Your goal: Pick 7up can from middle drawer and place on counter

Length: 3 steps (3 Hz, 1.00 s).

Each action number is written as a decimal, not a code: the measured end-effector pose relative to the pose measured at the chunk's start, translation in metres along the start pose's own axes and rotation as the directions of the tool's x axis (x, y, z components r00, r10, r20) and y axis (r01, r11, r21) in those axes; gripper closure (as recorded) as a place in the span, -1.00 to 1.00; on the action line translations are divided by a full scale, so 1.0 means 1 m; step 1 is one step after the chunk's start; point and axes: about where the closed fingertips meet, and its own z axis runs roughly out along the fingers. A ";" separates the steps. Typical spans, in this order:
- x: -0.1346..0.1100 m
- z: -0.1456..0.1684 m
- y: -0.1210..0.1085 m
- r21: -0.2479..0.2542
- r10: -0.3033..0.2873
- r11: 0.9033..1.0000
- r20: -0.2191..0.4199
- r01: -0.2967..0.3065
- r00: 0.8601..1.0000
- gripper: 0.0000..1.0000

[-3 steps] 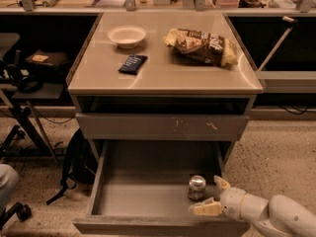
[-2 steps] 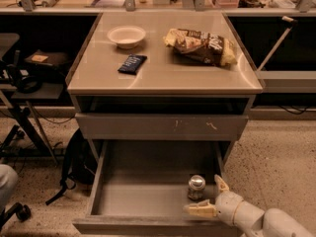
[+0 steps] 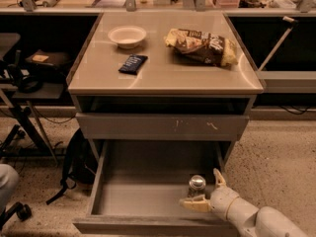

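Observation:
Next, I close my gripper on the body (image 3: pixel 197 191) of the 7up can, just under its silver lid.
The 7up can (image 3: pixel 196 185), with a shiny silver lid and a dark body, stands upright in the open middle drawer (image 3: pixel 140 201), near its front right corner. My gripper (image 3: pixel 205 190) reaches in from the lower right. Its pale fingers are open, one to the right of the can and one in front of it, so they stand around the can without closing on it. The beige counter (image 3: pixel 163 73) tops the cabinet above.
On the counter lie a white bowl (image 3: pixel 127 36), a flat dark-blue packet (image 3: pixel 133 63) and a brown-and-yellow snack bag (image 3: pixel 200 46). The shut drawer (image 3: pixel 163 126) above has pale scratch marks. A black bag (image 3: pixel 79 162) sits on the floor at the left.
My arm has shifted a little left, bringing the fingers closer around the can. The can has not moved.

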 end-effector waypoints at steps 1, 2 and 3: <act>0.013 0.025 0.009 0.031 -0.118 0.992 -0.034 0.119 0.992 -1.00; 0.026 0.046 0.008 0.079 -0.193 0.977 -0.068 0.198 0.979 -1.00; 0.028 0.045 0.001 0.105 -0.194 0.974 -0.081 0.202 0.978 -1.00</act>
